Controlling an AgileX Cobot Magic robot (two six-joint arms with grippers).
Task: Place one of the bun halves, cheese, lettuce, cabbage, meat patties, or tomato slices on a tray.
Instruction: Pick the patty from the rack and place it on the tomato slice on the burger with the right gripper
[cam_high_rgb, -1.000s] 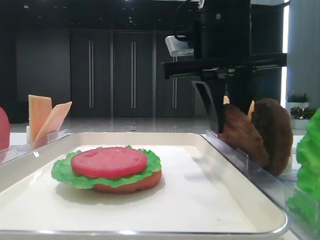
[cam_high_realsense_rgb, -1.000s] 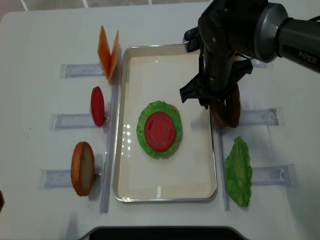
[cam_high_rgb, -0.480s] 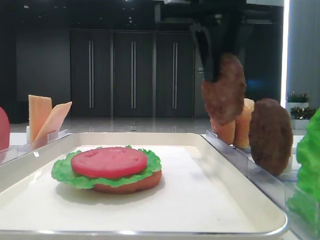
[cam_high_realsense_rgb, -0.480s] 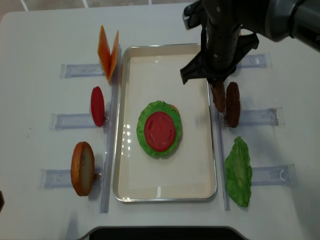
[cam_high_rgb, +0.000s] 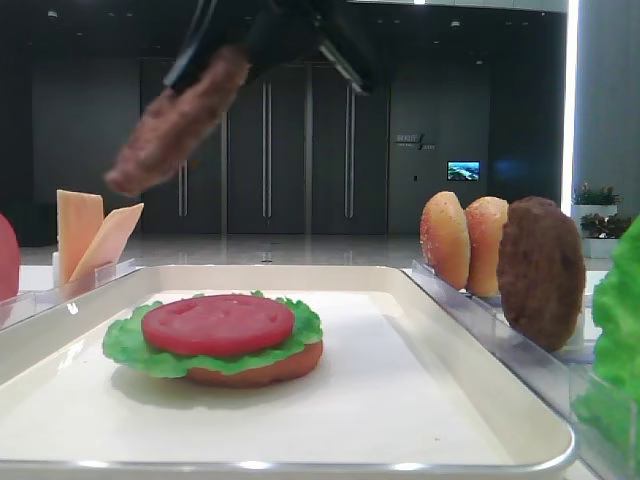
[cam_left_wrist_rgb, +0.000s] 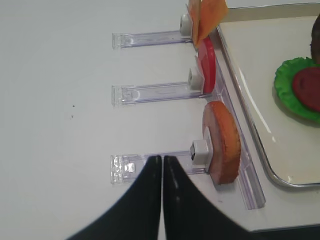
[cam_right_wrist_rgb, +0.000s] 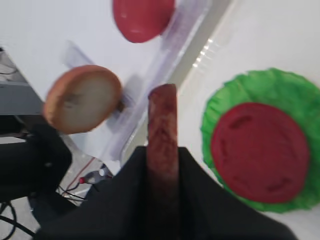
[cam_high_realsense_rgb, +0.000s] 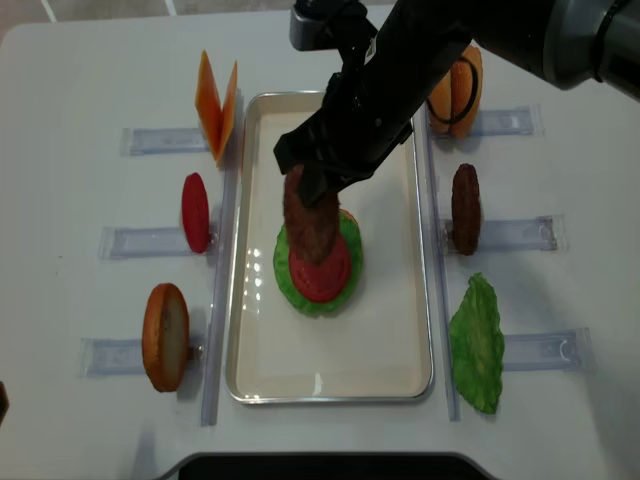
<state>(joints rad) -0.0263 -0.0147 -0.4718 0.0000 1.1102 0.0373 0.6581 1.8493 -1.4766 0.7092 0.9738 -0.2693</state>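
Observation:
Next, I let go of the brown meat patty with my right gripper on the red tomato slice over the green lettuce (cam_high_realsense_rgb: 320, 250) (cam_right_wrist_rgb: 260, 152).
My right gripper (cam_high_realsense_rgb: 312, 182) is shut on a brown meat patty (cam_high_realsense_rgb: 310, 218), held edge-on between its fingers (cam_right_wrist_rgb: 192, 170). The patty (cam_high_rgb: 175, 125) hangs tilted above the cream tray (cam_high_realsense_rgb: 390, 320), over the stack lying there: a bun base (cam_high_rgb: 265, 368), green lettuce (cam_high_realsense_rgb: 296, 290) and a red tomato slice (cam_high_realsense_rgb: 328, 275). A second patty (cam_high_realsense_rgb: 465, 208) stands in a rack to the right of the tray. My left gripper (cam_left_wrist_rgb: 162, 160) is shut and empty, high above the table, to the left of the bun half (cam_left_wrist_rgb: 222, 142) in the near left rack.
Left of the tray, clear racks hold cheese slices (cam_high_realsense_rgb: 217, 105), a tomato slice (cam_high_realsense_rgb: 195, 212) and a bun half (cam_high_realsense_rgb: 165, 337). On the right stand two bun halves (cam_high_realsense_rgb: 455, 90) and a lettuce leaf (cam_high_realsense_rgb: 477, 343). My right arm (cam_high_realsense_rgb: 430, 50) spans the tray's far end.
My right gripper closed on a patty at the right rack, lifted it and carried it left over the tray to above the stack. The left gripper has not moved.

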